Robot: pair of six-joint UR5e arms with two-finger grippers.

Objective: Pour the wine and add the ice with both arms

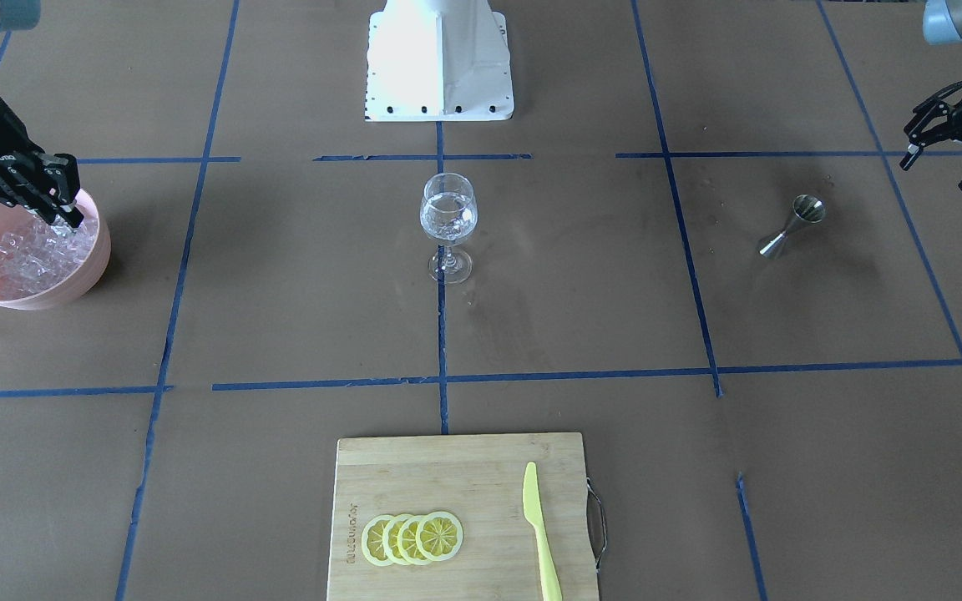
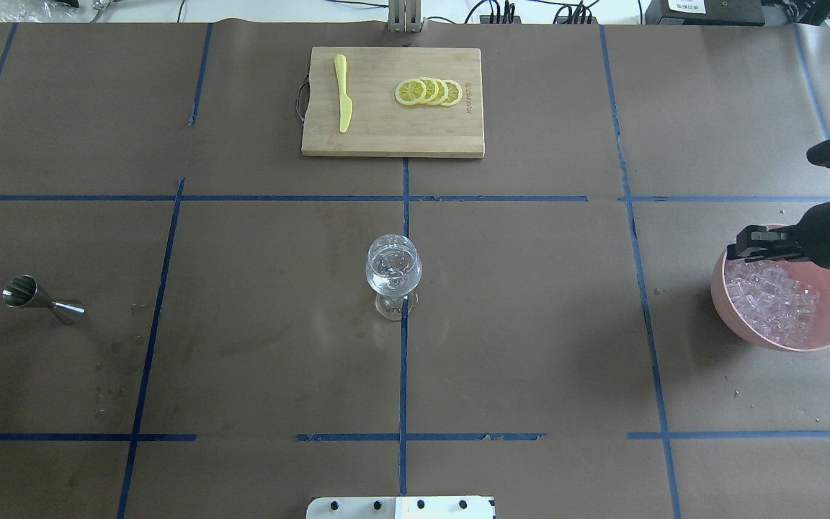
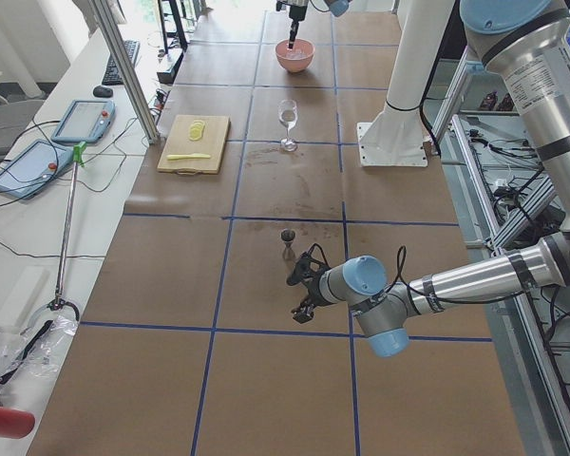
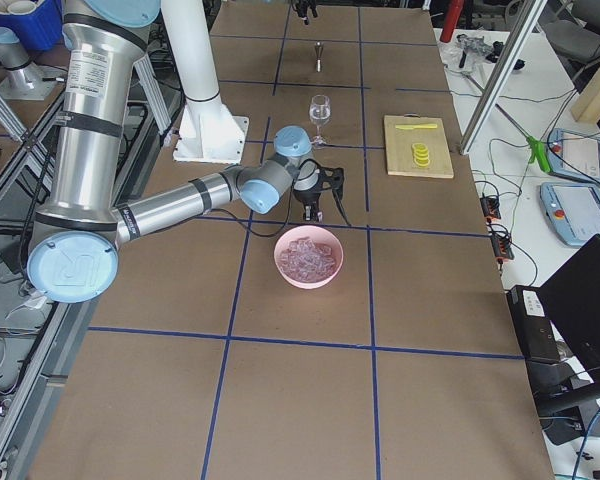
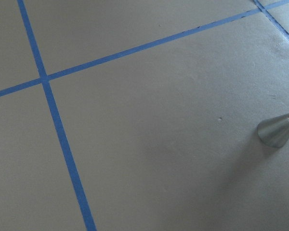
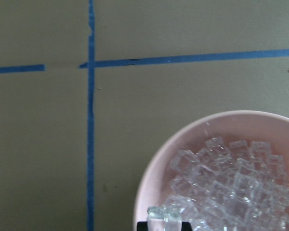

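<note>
Next, I release the ice cube, still over the pink bowl's rim, inside the wine glass (image 1: 448,205) at the table's middle with my right gripper.
A wine glass (image 1: 448,221) with something clear in it stands at the table's middle; it also shows in the overhead view (image 2: 393,270). A pink bowl (image 1: 101,246) holds the ice (image 1: 30,250), many clear cubes (image 6: 231,183). My right gripper (image 1: 68,217) hangs over the bowl's rim, shut on one ice cube (image 6: 163,213); it also shows in the overhead view (image 2: 743,252). My left gripper (image 1: 953,154) is open and empty, raised beside a steel jigger (image 1: 790,225), which stands upright (image 5: 277,132).
A wooden cutting board (image 1: 456,476) near the operators' edge carries yellow lemon slices (image 1: 412,538) and a yellow knife (image 1: 539,534). The white pedestal (image 1: 439,58) stands behind the glass. Blue tape lines grid the brown table cover.
</note>
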